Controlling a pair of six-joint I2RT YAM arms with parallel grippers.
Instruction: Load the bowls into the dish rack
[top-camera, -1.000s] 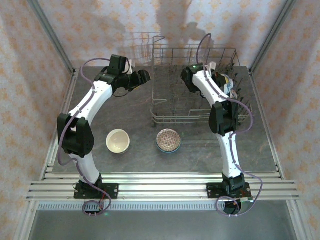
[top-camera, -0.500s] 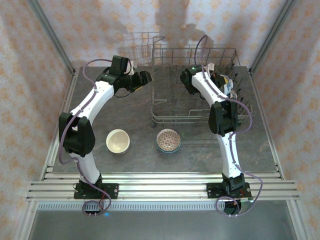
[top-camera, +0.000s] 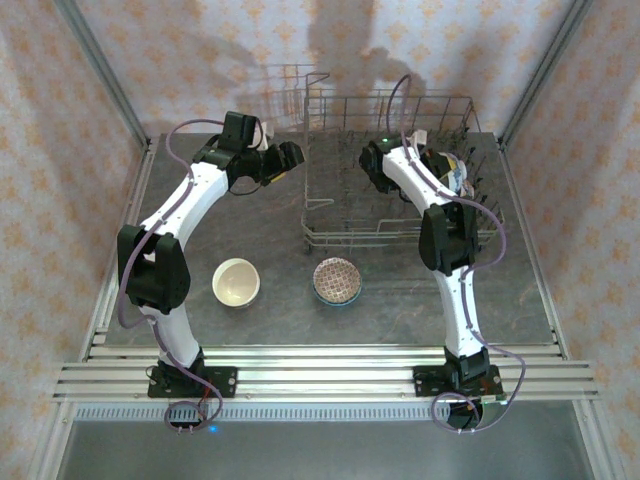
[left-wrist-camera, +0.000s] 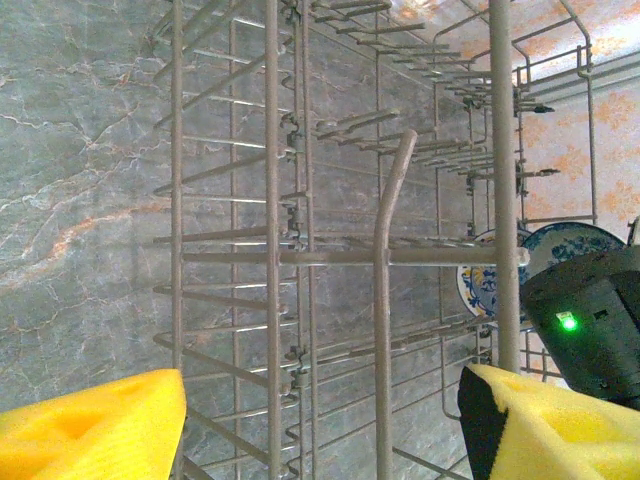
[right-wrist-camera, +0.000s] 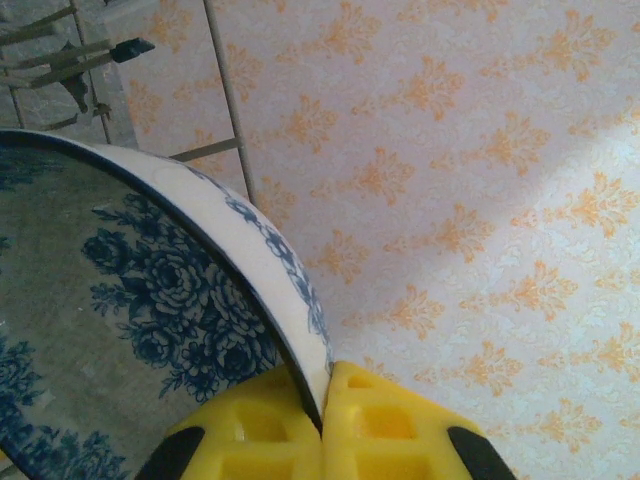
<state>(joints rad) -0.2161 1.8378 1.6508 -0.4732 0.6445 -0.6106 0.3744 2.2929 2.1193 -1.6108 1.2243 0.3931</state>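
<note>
Next, I let go of the blue-white flowered bowl, now tilted among the tines, with my right gripper among the rack's wires (top-camera: 460, 187), at the end farthest from my left gripper.
The grey wire dish rack (top-camera: 345, 238) stands at the back right of the table. My right gripper (top-camera: 443, 160) reaches into its right end, shut on the rim of a blue-white flowered bowl (right-wrist-camera: 150, 290) pinched between its yellow fingertips (right-wrist-camera: 375, 420). That bowl (top-camera: 457, 170) sits tilted among the tines. My left gripper (top-camera: 287, 157) hovers just left of the rack, open and empty, its yellow pads (left-wrist-camera: 95, 425) wide apart and facing the rack's wires (left-wrist-camera: 383, 260). A cream bowl (top-camera: 236, 281) and a brown-red patterned bowl (top-camera: 337, 281) rest on the table in front.
Through the rack's wires the left wrist view catches the blue-white bowl (left-wrist-camera: 482, 275) and the right arm's black wrist with a green light (left-wrist-camera: 590, 325). Patterned walls enclose the table on three sides. A metal rail (top-camera: 320, 375) runs along the near edge.
Both arms have barely shifted. The right gripper stays closed on the blue-white bowl, and the left gripper stays open beside the rack.
</note>
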